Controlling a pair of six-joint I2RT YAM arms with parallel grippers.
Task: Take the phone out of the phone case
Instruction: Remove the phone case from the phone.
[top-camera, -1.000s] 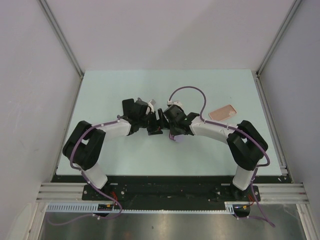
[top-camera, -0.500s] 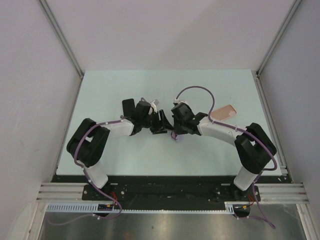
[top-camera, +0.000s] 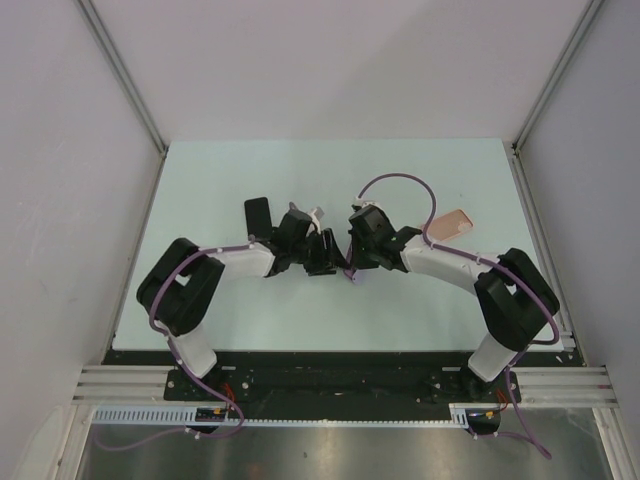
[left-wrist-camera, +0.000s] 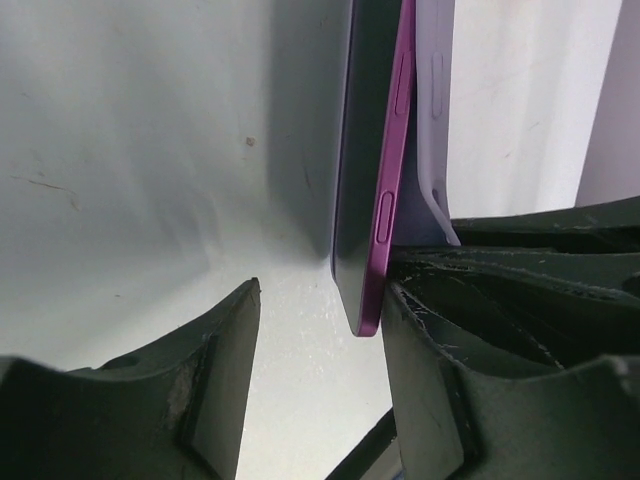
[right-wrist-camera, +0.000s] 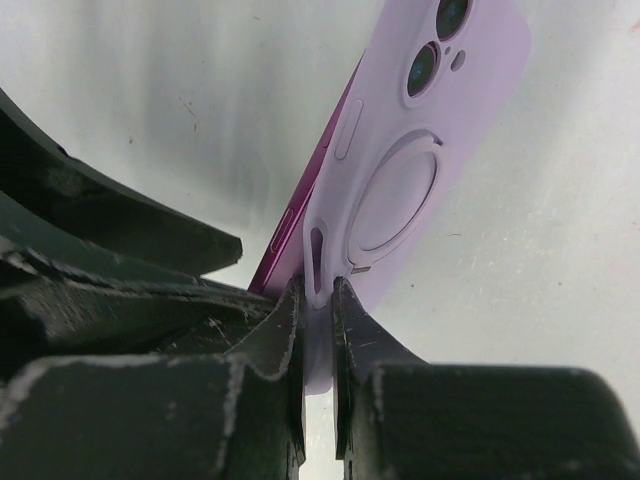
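My right gripper will set the lilac case down on the table (top-camera: 408, 207), next to the pink-orange case.
A phone with a magenta rim and dark screen (left-wrist-camera: 358, 200) stands on edge, partly out of its lilac case (left-wrist-camera: 432, 120). My right gripper (right-wrist-camera: 318, 290) is shut on the case's edge (right-wrist-camera: 420, 150); the phone's rim (right-wrist-camera: 300, 215) shows just left of it. My left gripper (left-wrist-camera: 322, 300) is open, its jaws wide apart, with the phone's lower corner between them near the right finger. In the top view both grippers meet at mid-table, left (top-camera: 325, 252) and right (top-camera: 352, 262), with a bit of lilac case (top-camera: 352, 277) below them.
A pink-orange case (top-camera: 450, 222) lies flat at the right, beyond the right arm. A black flat object (top-camera: 258, 213) lies behind the left wrist. The pale green table (top-camera: 220, 170) ends at grey walls on three sides.
Both wrists have shifted a little to the right together, carrying the phone and case along. The pink-orange case and the black object have not moved.
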